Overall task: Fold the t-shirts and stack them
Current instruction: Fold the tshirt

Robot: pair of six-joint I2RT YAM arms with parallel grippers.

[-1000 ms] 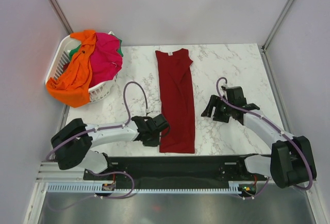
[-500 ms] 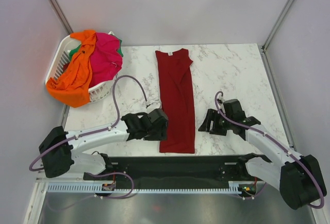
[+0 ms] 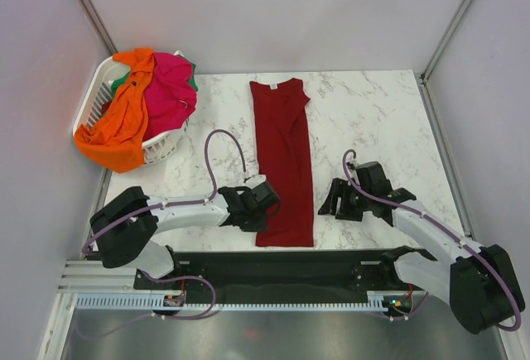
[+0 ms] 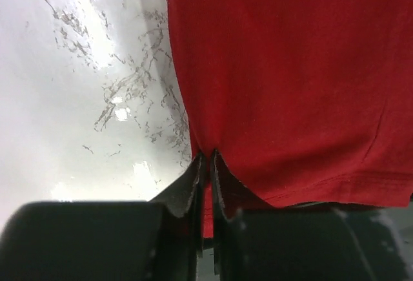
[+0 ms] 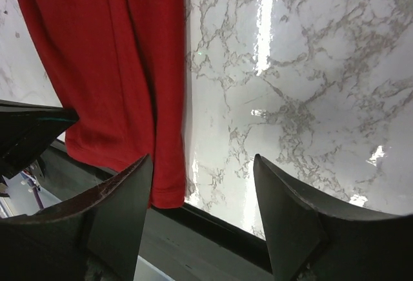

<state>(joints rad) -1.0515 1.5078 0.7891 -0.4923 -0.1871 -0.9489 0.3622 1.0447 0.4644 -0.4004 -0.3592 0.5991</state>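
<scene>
I have the dark red t-shirt's side edge above the hem pinched in my left gripper, so it should open and grab the hem corner (image 3: 259,242) before folding the hem up.
The dark red t-shirt (image 3: 283,161) lies folded into a long narrow strip down the middle of the marble table, collar and white label at the far end. My left gripper (image 3: 267,208) is shut on the shirt's left edge near the hem; in the left wrist view the red cloth (image 4: 297,87) is pinched between the jaws (image 4: 206,165). My right gripper (image 3: 330,199) is open and empty, just right of the shirt's near right corner (image 5: 164,190), above the table's front edge. Orange (image 3: 116,124), hot pink (image 3: 168,87) and green (image 3: 192,84) shirts lie in the basket.
The white slatted laundry basket (image 3: 93,99) stands at the far left corner, the orange shirt hanging over its rim. A black rail (image 3: 273,265) runs along the table's near edge. Bare marble (image 3: 373,112) lies to the right of the shirt.
My left gripper has moved onto the shirt's lower left edge and closed on it. My right gripper has come down and left toward the shirt's near right corner, staying open.
</scene>
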